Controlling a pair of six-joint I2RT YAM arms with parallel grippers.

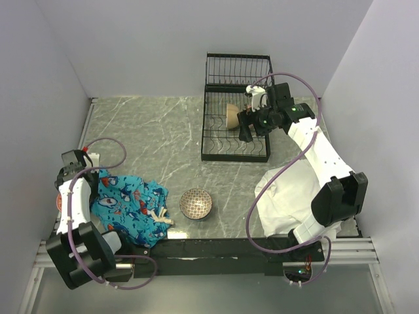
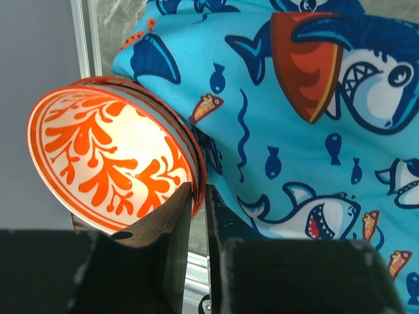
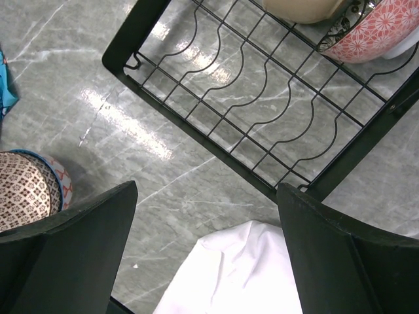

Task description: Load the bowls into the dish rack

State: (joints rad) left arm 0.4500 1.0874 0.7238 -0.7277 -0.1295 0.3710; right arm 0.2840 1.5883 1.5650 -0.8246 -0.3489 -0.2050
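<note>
The rims of two nested bowls are both inside my left gripper, so it should open and pinch just the orange-and-white bowl's rim [image 2: 188,163] before lifting toward the rack.
The black wire dish rack [image 1: 226,140] stands at the back of the table, and its slotted base also shows in the right wrist view [image 3: 216,85]. A beige bowl [image 1: 232,116] stands in it, with a pink patterned bowl [image 3: 376,29] beside it. A brown patterned bowl [image 1: 196,203] sits on the table near the front, seen too in the right wrist view [image 3: 26,196]. My right gripper [image 1: 247,131] is open and empty above the rack's front part [image 3: 206,190]. My left gripper [image 1: 73,159] is shut [image 2: 198,193] on the rim of an orange-and-white bowl [image 2: 111,157] at the far left.
A blue shark-print cloth [image 1: 131,203] lies at the front left, right beside the held bowl [image 2: 314,98]. A white cloth [image 1: 288,196] lies at the front right, just before the rack [image 3: 229,275]. Walls close in the table on three sides.
</note>
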